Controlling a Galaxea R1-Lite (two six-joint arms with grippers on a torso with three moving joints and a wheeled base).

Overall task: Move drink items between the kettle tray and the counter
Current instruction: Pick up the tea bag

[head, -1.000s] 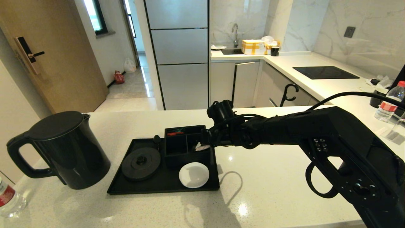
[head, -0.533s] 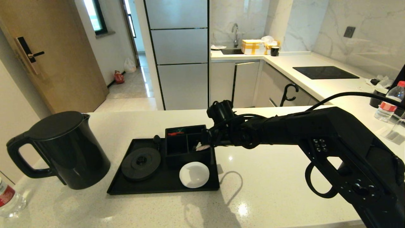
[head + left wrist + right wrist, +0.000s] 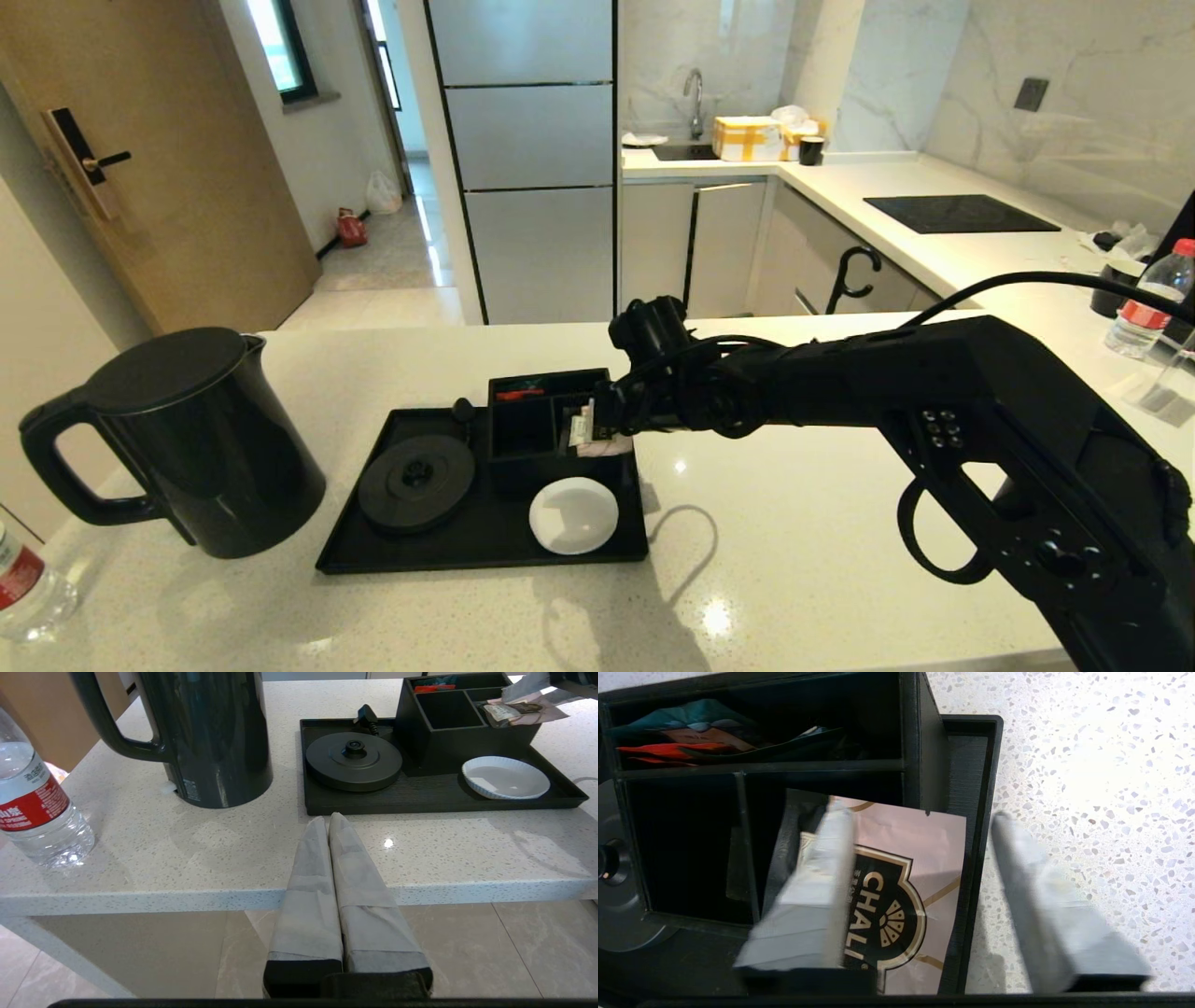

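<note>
The tea sachet sits askew under the finger of the robot's right gripper, its pink end over the side of the box, so the gripper should lift off and pinch that pink end (image 3: 940,854).
The pinkish black-labelled tea sachet (image 3: 906,891) lies tilted across the front right compartment of the divided black box (image 3: 523,434), one end over the box's wall. My right gripper (image 3: 920,814) hovers just above it, open, one finger over the sachet and the other out over the counter (image 3: 822,523). The black kettle (image 3: 187,439) stands on the counter left of the kettle tray (image 3: 485,546). A red-labelled water bottle (image 3: 32,807) stands at the counter's near left corner. My left gripper (image 3: 327,819) is shut and empty, at the counter's front edge.
The tray also bears the round kettle base (image 3: 416,481) and the white dish (image 3: 573,515). Other sachets fill the box's back compartment (image 3: 691,732). A second bottle (image 3: 1148,303) stands at the far right, and a black hob (image 3: 962,213) lies beyond.
More of the sachet now shows on top of the box's front right compartment than before. The right arm has barely moved. Kettle and bottles are where they were.
</note>
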